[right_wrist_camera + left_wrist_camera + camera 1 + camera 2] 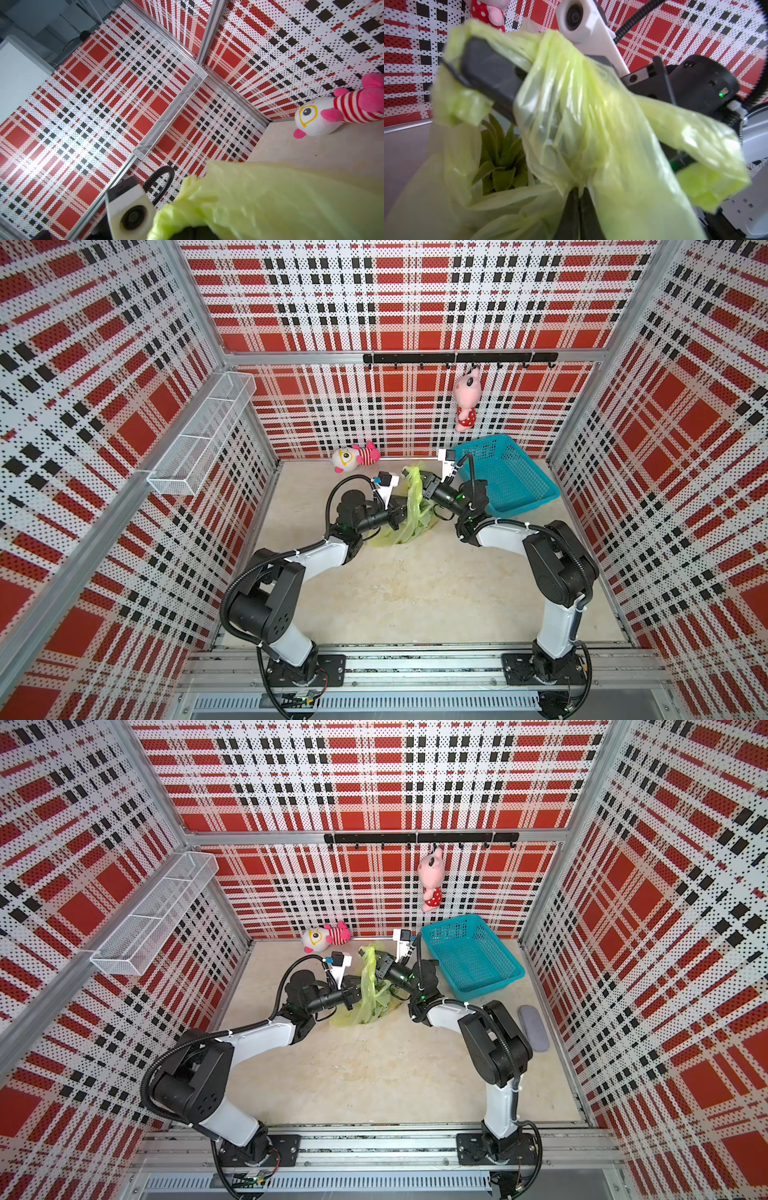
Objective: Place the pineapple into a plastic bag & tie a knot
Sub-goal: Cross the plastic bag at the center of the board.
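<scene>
My left gripper is pinching a fold of the bag's film below my right gripper's fingers, so it should open, move up and take the bag's handle end (pixel 466 106) at those fingers.
The yellow-green plastic bag (pixel 412 512) stands pulled up from the floor between both arms in both top views. My left gripper (pixel 579 189) is shut, pinching a gathered fold of the bag's film; it meets the bag from the left (pixel 400 512). My right gripper (pixel 424 486) holds the bag's top higher up; its dark fingers (pixel 488 70) are wrapped in a handle, and a handle end sticks out past them. In the right wrist view the bag (pixel 259 197) covers that gripper's jaws. The pineapple's green leaf crown (pixel 502 158) shows inside the bag. No knot is in view.
A teal mesh basket (pixel 505 477) sits just right of the right arm. A striped plush toy (pixel 355 458) lies by the back wall and a pink one (pixel 466 400) hangs from the hook rail. A wire shelf (pixel 199 435) is on the left wall. A grey case (pixel 533 1027) lies at the right.
</scene>
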Tool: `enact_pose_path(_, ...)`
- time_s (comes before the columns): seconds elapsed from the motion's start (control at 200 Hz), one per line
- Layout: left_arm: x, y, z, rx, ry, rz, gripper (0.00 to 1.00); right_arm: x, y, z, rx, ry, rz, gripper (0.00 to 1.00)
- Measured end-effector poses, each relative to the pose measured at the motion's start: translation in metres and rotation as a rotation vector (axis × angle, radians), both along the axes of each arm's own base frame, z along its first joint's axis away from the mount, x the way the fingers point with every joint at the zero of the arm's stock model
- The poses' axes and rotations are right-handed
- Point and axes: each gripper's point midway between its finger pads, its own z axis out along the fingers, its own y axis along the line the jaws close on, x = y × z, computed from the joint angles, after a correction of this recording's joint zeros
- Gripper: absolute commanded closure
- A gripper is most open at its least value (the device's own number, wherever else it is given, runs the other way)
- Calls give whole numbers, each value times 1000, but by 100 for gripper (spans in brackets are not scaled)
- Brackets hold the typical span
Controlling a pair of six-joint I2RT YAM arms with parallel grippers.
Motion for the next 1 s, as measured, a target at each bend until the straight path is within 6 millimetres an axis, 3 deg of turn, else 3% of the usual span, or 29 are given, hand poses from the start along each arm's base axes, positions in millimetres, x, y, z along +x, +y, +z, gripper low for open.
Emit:
enact_pose_path(0.271,-3,39,10,-154,66,23,53,0,5,8,84,69,70,100)
enact_pose_path(0.396,-4,60,28,-203,49,74,39,-2,9,12,98,82,93,100)
enact_pose_path(0.501,-6,78,51,-246,3,126,36,-4,12,14,105,87,109,100)
enact_pose_path(0.661,-3,102,80,-308,-52,208,36,-5,17,14,113,100,131,100)
enact_pose_path(0.777,7,107,87,-331,-41,248,49,-4,18,13,118,106,135,100)
enact_pose_path(0.897,20,102,90,-335,-29,259,66,-4,17,14,124,108,139,100)
enact_pose_path(1.002,23,84,78,-316,5,233,72,-4,18,15,127,111,140,100)
